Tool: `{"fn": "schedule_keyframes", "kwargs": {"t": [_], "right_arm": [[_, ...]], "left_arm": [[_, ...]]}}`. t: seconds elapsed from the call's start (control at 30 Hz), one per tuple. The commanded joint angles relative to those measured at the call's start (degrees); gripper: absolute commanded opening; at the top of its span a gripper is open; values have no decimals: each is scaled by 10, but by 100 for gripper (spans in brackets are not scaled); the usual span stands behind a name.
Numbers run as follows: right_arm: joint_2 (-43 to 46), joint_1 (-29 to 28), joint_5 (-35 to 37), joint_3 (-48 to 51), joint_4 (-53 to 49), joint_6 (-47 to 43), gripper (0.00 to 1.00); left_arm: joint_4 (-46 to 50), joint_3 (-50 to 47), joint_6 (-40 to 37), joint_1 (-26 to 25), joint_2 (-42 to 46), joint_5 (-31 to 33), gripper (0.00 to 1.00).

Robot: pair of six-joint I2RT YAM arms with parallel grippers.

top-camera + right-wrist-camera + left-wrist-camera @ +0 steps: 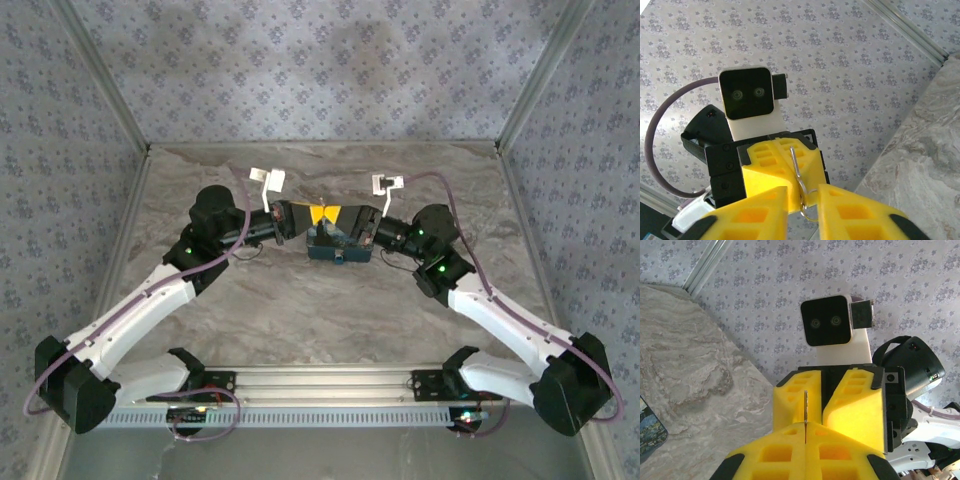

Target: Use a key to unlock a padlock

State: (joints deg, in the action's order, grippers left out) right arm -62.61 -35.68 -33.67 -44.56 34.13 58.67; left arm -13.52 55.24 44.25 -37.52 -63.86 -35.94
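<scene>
The left gripper has the key's blade lying along its seam, so the robot's right gripper should take the ring end [804, 202] and turn the key before the left gripper regrasps it.
The key [805, 407] is a thin silvery blade seen edge-on, sticking out of the seam of my left gripper [805, 426], which is shut on it. In the right wrist view the key [797, 162] lies along the left gripper's closed yellow fingers [767, 157], and its small wire ring [809, 212] hangs in the gap of my right gripper [802, 192]. The right gripper is slightly open and closing, its fingers [855, 410] on either side of the key's wire ring. Both grippers meet tip to tip [322, 213] above the blue-and-yellow painted box [340, 247]. The padlock is hidden.
The painted box's corner [649, 432] lies on the marbled table [300, 310] low at the left of the left wrist view. Patterned walls [320, 70] with metal corner posts close in the table at the back and sides.
</scene>
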Motion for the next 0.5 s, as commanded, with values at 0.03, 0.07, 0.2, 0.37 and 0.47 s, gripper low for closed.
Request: {"fn": "schedule_keyframes", "kwargs": {"t": [0.03,0.07,0.2,0.37,0.47], "right_arm": [[7,-6,1,-3,21,-7,18],[7,-6,2,-3,23,-7,16],[7,-7,1,-5,29,-12,6],[9,-10,0,-8,27,-24,0],[15,-10,5,-7,11,-36,0]], "left_arm": [[-33,-1,10,-4,12,0,0],[-36,-2,12,-4,11,-1,0],[-38,-3,13,-6,11,-5,0],[-36,-1,14,-8,12,-4,0],[-12,2,8,-7,15,14,15]]}}
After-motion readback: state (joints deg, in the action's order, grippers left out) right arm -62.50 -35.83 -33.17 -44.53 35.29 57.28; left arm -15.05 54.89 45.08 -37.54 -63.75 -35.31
